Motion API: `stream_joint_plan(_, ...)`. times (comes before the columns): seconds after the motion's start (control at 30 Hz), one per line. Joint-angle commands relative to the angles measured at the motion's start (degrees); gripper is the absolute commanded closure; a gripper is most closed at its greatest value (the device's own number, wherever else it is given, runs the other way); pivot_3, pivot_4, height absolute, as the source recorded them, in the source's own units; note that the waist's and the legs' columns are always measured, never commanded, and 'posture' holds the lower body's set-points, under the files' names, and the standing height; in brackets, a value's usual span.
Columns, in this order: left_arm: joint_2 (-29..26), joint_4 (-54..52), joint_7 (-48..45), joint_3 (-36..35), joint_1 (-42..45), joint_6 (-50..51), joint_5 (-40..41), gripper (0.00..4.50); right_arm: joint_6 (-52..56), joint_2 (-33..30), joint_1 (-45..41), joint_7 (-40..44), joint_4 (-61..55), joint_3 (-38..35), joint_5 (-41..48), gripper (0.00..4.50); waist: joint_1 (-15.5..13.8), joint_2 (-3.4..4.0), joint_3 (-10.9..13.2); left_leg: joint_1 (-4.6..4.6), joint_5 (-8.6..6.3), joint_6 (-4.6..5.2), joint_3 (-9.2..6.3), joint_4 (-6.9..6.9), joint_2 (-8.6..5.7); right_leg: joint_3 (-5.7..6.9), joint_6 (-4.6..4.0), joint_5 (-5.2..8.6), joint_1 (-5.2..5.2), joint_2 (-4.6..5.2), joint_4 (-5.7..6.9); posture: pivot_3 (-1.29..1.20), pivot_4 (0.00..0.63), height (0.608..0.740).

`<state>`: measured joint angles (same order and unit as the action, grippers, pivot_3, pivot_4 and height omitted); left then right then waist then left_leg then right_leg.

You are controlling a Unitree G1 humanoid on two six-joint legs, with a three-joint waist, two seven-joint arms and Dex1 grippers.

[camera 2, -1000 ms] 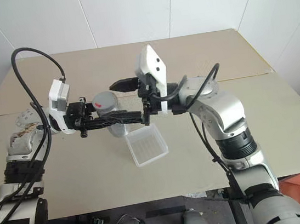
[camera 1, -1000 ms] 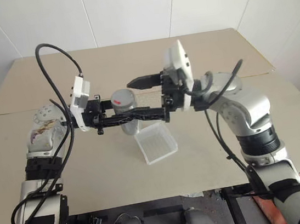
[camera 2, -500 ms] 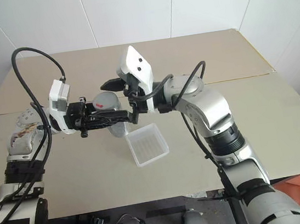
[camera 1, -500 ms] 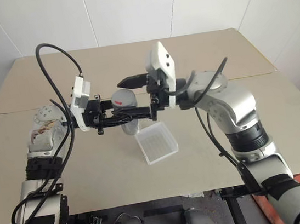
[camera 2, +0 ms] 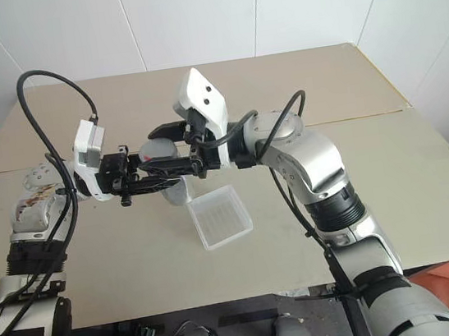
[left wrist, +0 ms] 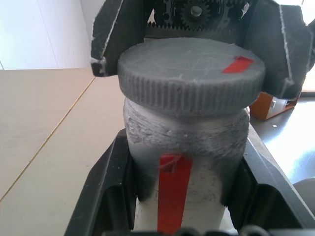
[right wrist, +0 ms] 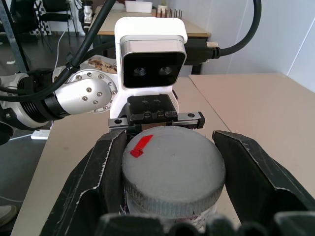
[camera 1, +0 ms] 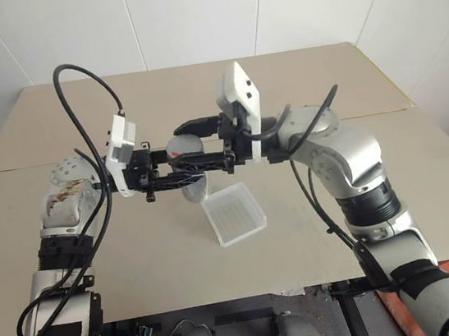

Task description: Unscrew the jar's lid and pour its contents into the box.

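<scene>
Next, my right gripper releases the grey lid on the tan table (camera 1: 295,185) next to the box, away from my left gripper.
The jar (camera 1: 197,190), silvery-white with a red stripe (left wrist: 173,189), is held upright above the table, with my left gripper (camera 1: 177,174) shut on its body from the left. Its grey ribbed lid (right wrist: 172,162) with a red mark is still on the jar. Coming in from the right, my right gripper (camera 1: 187,145) is shut on the lid, one black finger (right wrist: 106,172) on each side. The box (camera 1: 235,215), a shallow clear tray with a ribbed floor, lies on the table just below and to the right of the jar. The contents are hidden inside the jar.
The tan table (camera 1: 321,81) stretches back to a white wall, with a seam across its middle. Black cables loop from both wrists above the table.
My right gripper has moved left over the jar and its wide-open fingers have shut on the lid. The left gripper and the jar have stayed still.
</scene>
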<state>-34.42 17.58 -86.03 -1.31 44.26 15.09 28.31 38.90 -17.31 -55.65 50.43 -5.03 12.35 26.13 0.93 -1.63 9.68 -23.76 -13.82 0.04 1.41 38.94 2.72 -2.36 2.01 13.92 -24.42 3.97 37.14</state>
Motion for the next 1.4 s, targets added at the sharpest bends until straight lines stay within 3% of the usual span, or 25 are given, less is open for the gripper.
stream_joint_plan(0.03,-0.4,-0.8,-0.2,-0.2,-0.2,-1.8,-0.6,2.55,1.5,-0.3,-3.2,-2.1,-0.1,-6.1,2.7,1.76,0.0,0.0,0.0,0.0,0.0,0.0,0.0,0.0,0.0,0.0,0.0,0.0,0.0,0.0,0.0,0.0,0.15,0.74)
stream_joint_plan(0.33,-0.9,0.1,1.2,-1.1,-1.6,-3.0,-1.3,2.55,1.0,-7.7,3.9,-7.3,-1.4,-12.9,0.8,1.76,-0.2,-0.01,0.0,-0.02,0.0,0.0,-0.01,0.0,-0.01,0.05,0.0,0.0,0.06,0.03,-0.03,0.0,0.15,0.74)
stream_joint_plan(0.47,-0.2,-0.3,4.2,-2.2,-1.9,-4.1,-1.3,2.55,-4.7,-10.4,15.8,-11.9,-3.4,-15.0,-4.4,1.76,-0.2,-0.01,0.0,-0.02,0.0,0.0,0.0,-0.03,-0.01,0.02,0.0,0.0,0.02,0.02,-0.04,0.0,0.15,0.74)
stream_joint_plan(0.6,0.2,-0.9,7.0,-2.0,-2.1,-5.8,-2.5,2.55,-7.0,-12.6,26.0,-16.2,-1.8,-13.2,-10.8,1.76,-0.2,-0.02,0.0,-0.04,0.0,0.0,0.02,-0.02,-0.1,-0.02,0.01,0.0,0.01,0.12,-0.06,0.0,0.15,0.74)
stream_joint_plan(0.8,0.7,-1.8,10.4,-1.2,-1.9,-8.6,-4.8,2.55,-7.3,-12.4,33.6,-18.5,-1.9,-9.7,-16.0,1.76,0.4,-0.02,0.0,0.05,0.0,0.0,0.02,-0.02,-0.08,-0.08,0.01,0.0,0.03,0.05,-0.03,0.0,0.15,0.74)
stream_joint_plan(0.97,0.8,-3.4,12.8,-0.5,-2.1,-13.0,-7.8,2.55,-3.9,-13.2,34.6,-17.8,-5.2,-9.7,-15.4,0.15,0.1,-0.02,0.0,0.07,0.0,0.0,0.02,-0.01,-0.09,-0.08,0.01,0.0,0.06,0.06,-0.05,0.0,0.15,0.74)
stream_joint_plan(1.0,0.9,-3.6,14.4,-0.1,-2.0,-15.2,-9.7,2.55,-3.2,-13.7,34.5,-17.1,-6.9,-10.3,-14.5,0.02,0.1,-0.02,0.0,0.06,0.0,0.0,0.02,-0.02,-0.09,-0.08,0.01,0.0,0.06,0.06,-0.06,0.0,0.15,0.74)
stream_joint_plan(1.1,1.1,-2.1,21.3,2.6,-1.0,-27.2,-19.8,2.55,1.3,-15.8,33.9,-13.4,-12.9,-13.5,-8.8,0.02,-0.2,-0.02,0.0,0.05,0.0,0.0,0.01,-0.02,-0.1,-0.07,0.01,0.0,0.07,0.08,-0.08,0.0,0.15,0.74)
stream_joint_plan(1.23,-0.6,4.4,33.8,7.9,3.1,-52.3,-38.2,2.55,14.7,-19.8,29.7,-8.5,-19.7,-17.4,3.0,0.02,-0.8,-0.03,0.0,0.06,0.0,0.01,0.0,0.01,-0.12,-0.03,0.01,-0.02,0.14,0.1,-0.12,0.0,0.15,0.74)
stream_joint_plan(1.33,-3.0,7.9,57.3,13.9,9.5,-68.4,-64.4,2.55,24.1,-25.2,24.4,-2.3,-20.7,-16.4,11.1,0.02,-1.1,-0.04,0.0,0.09,0.0,0.01,0.0,0.01,-0.13,-0.02,0.02,-0.04,0.19,0.11,-0.16,0.0,0.15,0.74)
stream_joint_plan(1.4,-4.8,8.0,75.2,19.0,13.5,-72.4,-81.0,2.55,25.8,-27.1,22.4,0.0,-20.1,-15.3,13.3,0.02,-1.5,-0.05,0.0,0.06,0.0,0.01,0.0,0.0,-0.14,-0.01,0.03,-0.05,0.17,0.12,-0.2,0.0,0.15,0.74)
